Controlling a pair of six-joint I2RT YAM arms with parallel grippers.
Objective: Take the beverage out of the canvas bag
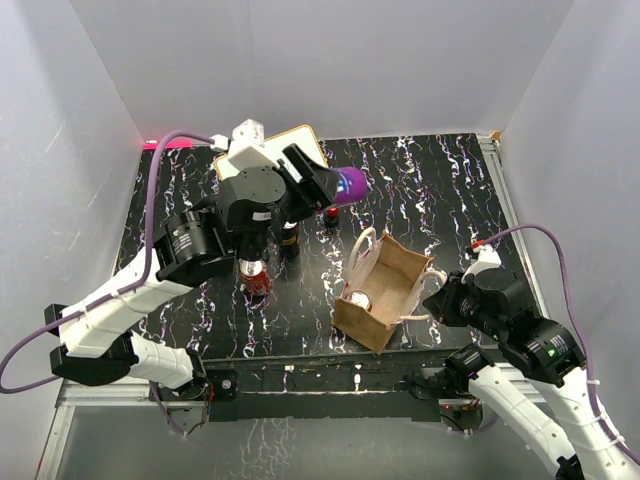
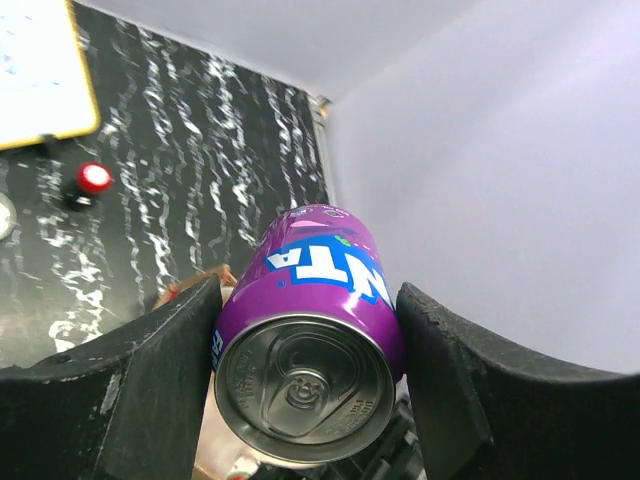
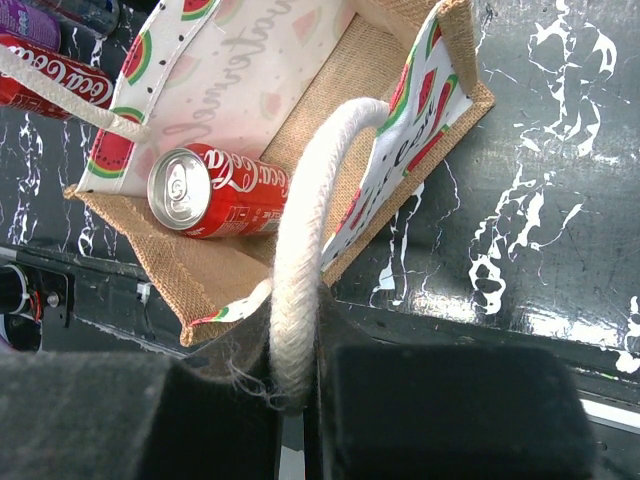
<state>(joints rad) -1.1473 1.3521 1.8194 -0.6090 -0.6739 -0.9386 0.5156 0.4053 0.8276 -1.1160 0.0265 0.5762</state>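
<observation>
The purple soda can will sit by the standing red can, away from the bag (image 1: 219, 296), once my left gripper releases it.
The brown canvas bag (image 1: 385, 288) stands open near the table's front middle, with a red cola can (image 1: 358, 299) standing upright inside; the can also shows in the right wrist view (image 3: 215, 190). My left gripper (image 1: 342, 187) is shut on a purple soda can (image 2: 315, 340) and holds it in the air, behind and left of the bag. My right gripper (image 3: 300, 400) is shut on the bag's white cord handle (image 3: 300, 270) at the bag's right side (image 1: 435, 300).
A red can (image 1: 253, 276) and a dark bottle (image 1: 290, 238) stand on the black marbled table left of the bag. A small red-capped bottle (image 1: 331, 217) stands behind the bag. A yellow-rimmed white board (image 1: 300, 145) lies at the back. White walls enclose the table.
</observation>
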